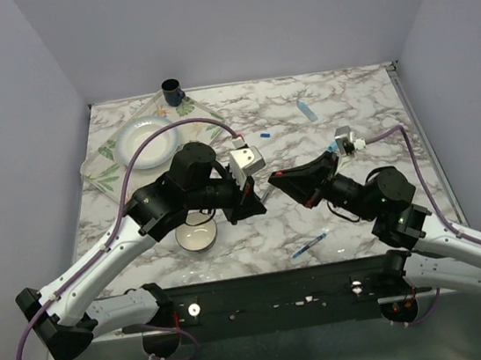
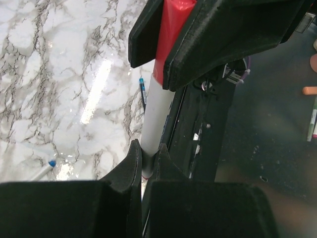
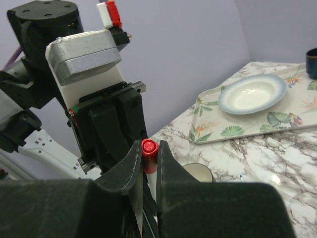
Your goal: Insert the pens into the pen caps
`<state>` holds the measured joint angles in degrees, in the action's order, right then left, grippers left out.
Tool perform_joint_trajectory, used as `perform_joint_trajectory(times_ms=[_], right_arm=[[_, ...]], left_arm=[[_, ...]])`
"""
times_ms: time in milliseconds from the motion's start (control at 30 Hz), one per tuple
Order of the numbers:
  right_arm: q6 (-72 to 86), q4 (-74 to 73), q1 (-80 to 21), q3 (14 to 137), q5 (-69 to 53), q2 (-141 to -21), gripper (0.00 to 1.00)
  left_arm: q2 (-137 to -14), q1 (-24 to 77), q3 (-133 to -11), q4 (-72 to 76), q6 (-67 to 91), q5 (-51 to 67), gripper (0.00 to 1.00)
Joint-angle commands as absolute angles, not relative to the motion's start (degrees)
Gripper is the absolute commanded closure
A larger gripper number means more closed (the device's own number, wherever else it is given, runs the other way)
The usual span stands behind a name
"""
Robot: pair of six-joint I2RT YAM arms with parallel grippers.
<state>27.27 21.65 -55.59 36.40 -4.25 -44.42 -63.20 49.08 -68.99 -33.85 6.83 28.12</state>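
My left gripper releases the white pen next on the marble point(image 1: 278, 193) between the small dark blue cap and slim blue pen.
A thin white-barrelled pen point(image 2: 156, 114) is pinched between the two arms above the table's middle. My left gripper point(image 2: 147, 149) is shut on the lower end of its barrel. The red pen cap point(image 2: 171, 29) sits over its upper end, and my right gripper point(image 3: 148, 145) is shut on that cap point(image 3: 150, 162). In the top view the left gripper point(image 1: 251, 189) and right gripper point(image 1: 277, 178) meet tip to tip. A slim blue pen point(image 1: 309, 244) lies on the table near the front. A light blue pen point(image 1: 306, 109) and a small dark blue cap point(image 1: 264, 132) lie farther back.
A flowered tray point(image 1: 101, 167) holds a white plate point(image 1: 142, 138) at the back left, with a dark cup point(image 1: 172, 89) behind it. A small white bowl point(image 1: 196, 235) sits under the left arm. The black base rail point(image 1: 273, 295) runs along the near edge.
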Motion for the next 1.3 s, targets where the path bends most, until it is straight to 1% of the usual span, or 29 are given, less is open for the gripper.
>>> perform_joint_trajectory(times_ms=[0,67,133,200,267,433,500,567,733,867,900,967,1133,1167,1200,1233,1267], right_arm=[[33.1,-9.6,-63.5,32.1,-16.4,-47.0,0.99],[31.8,-12.0,-63.5,33.0,-14.2,-46.8,0.99],[31.2,-11.6,-63.5,33.4,-15.8,-47.1,0.99],[27.9,-13.2,-63.9,35.6,-20.5,-49.6,0.99],[21.1,-17.5,-66.4,37.4,-21.3,-50.0,0.99],[16.2,-15.7,-66.5,35.5,-24.1,-44.7,0.99],[14.8,-18.4,-66.5,36.2,-22.9,-45.2,0.99],[13.6,-22.5,-66.5,38.2,-22.2,-47.3,0.99],[14.5,-23.6,-66.5,37.9,-23.4,-48.7,0.99],[19.2,-30.7,-66.5,43.0,-16.4,-51.3,0.99],[19.9,-31.1,-66.5,43.7,-16.3,-51.3,0.99],[23.1,-28.7,-66.5,43.9,-15.5,-50.5,0.99],[23.7,-23.9,-66.5,44.8,-15.6,-50.7,0.99],[24.7,-23.4,-66.5,45.3,-13.6,-50.4,0.97],[25.5,-22.9,-66.5,46.0,-12.0,-50.1,0.82],[26.6,-22.8,-66.5,48.1,-9.8,-49.0,0.75],[28.8,-22.4,-66.5,49.2,-5.0,-48.3,0.72]], left_arm=[[-61.6,46.0,-77.8,0.7,8.9,17.3,1.00],[-61.4,46.1,-78.2,0.4,8.7,16.7,1.00],[-61.3,46.1,-78.5,0.1,8.3,16.1,1.00],[-61.3,45.8,-78.7,0.1,7.6,16.7,1.00],[-61.2,45.4,-78.9,-1.0,7.5,19.2,1.00],[-60.3,44.8,-77.4,-0.2,7.8,28.9,1.00],[-59.8,44.8,-77.4,-0.5,8.1,30.3,1.00],[-59.2,44.8,-77.5,-1.1,7.8,30.1,1.00],[-57.3,44.8,-78.5,-2.7,5.9,26.9,1.00],[-57.3,44.8,-79.5,-5.1,4.9,21.0,1.00],[-57.0,44.8,-79.3,-5.2,4.5,20.1,1.00],[-56.6,44.8,-77.8,-4.7,4.1,19.0,1.00],[-55.8,44.8,-75.9,-4.2,3.6,18.7,1.00],[-55.8,44.8,-75.5,-4.6,3.6,18.7,1.00],[-55.7,44.8,-75.1,-4.8,3.4,18.8,1.00],[-55.5,44.8,-74.5,-5.0,3.3,18.8,1.00],[-55.3,44.8,-73.1,-5.0,3.3,18.8,1.00]])
